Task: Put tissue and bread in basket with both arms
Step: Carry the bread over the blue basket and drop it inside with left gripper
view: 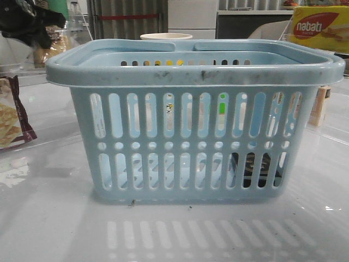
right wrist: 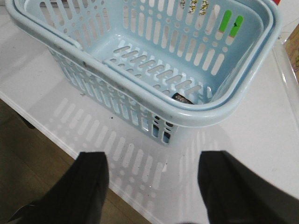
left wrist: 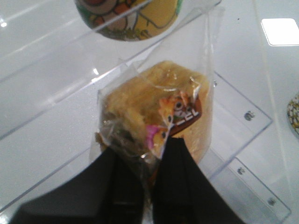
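I should use my left gripper to drop the golden-brown bread from above onto the light-blue basket's bare bottom beside the blackish tissue pack [view: 165,140]. The bread is now held above a clear acrylic stand.
The light-blue basket [view: 196,136] stands in the middle of the table and also shows in the right wrist view [right wrist: 154,60]. The blackish tissue pack [right wrist: 182,99] lies on the basket floor in a corner, and shows dark through the slots [view: 256,172]. My left gripper [left wrist: 145,149] is shut on the clear wrapper of the golden-brown bread [left wrist: 159,88] and holds it above a clear acrylic stand. In the front view the left arm [view: 27,22] is at the far left, behind the basket, with the bread [view: 50,52] blurred below it. My right gripper [right wrist: 152,163] is open and empty over the table's front edge, near the basket.
A maroon-edged cracker packet [view: 11,120] lies at the left. A yellow nabati box [view: 319,27] stands at the back right, a small wooden block [view: 320,106] below it. A pale cup [view: 166,36] is behind the basket. A colourful can [left wrist: 131,16] sits on the acrylic stand [left wrist: 243,116].
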You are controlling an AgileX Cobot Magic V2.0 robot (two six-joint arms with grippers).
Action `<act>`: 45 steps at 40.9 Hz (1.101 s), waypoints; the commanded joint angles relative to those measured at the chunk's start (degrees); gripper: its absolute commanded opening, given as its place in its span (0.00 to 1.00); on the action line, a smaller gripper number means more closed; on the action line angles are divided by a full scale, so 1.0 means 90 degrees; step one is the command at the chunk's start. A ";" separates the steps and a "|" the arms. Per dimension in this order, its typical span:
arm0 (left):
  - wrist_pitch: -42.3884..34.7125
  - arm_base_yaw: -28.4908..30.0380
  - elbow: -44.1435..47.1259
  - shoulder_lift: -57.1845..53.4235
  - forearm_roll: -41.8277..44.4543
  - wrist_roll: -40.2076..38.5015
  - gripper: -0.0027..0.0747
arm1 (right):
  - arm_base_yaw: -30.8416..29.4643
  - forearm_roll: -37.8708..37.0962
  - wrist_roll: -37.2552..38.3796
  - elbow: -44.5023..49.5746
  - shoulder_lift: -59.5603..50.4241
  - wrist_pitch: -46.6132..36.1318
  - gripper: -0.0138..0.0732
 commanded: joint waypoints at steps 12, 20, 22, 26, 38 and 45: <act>0.2075 -0.0051 -0.0244 -0.2546 -0.0272 0.0485 0.15 | -0.0010 -0.0068 -0.0066 -0.0182 -0.0014 -0.0380 0.75; 0.2327 -0.0695 0.0173 -0.3558 -0.1198 0.1766 0.15 | -0.0010 -0.0068 -0.0066 -0.0182 -0.0014 -0.0380 0.75; 0.2313 -0.0962 0.0297 -0.3710 -0.1390 0.1969 0.15 | -0.0010 -0.0068 -0.0066 -0.0182 -0.0014 -0.0380 0.75; 0.2313 -0.1572 0.0483 -0.3802 -0.1478 0.2078 0.15 | -0.0010 -0.0068 -0.0066 -0.0182 -0.0014 -0.0380 0.75; 0.2244 -0.3124 0.0752 -0.3069 -0.1478 0.2078 0.15 | -0.0010 -0.0068 -0.0066 -0.0182 -0.0014 -0.0380 0.75; 0.2072 -0.3392 0.0752 -0.2227 -0.1467 0.2078 0.19 | -0.0010 -0.0068 -0.0066 -0.0182 -0.0014 -0.0380 0.75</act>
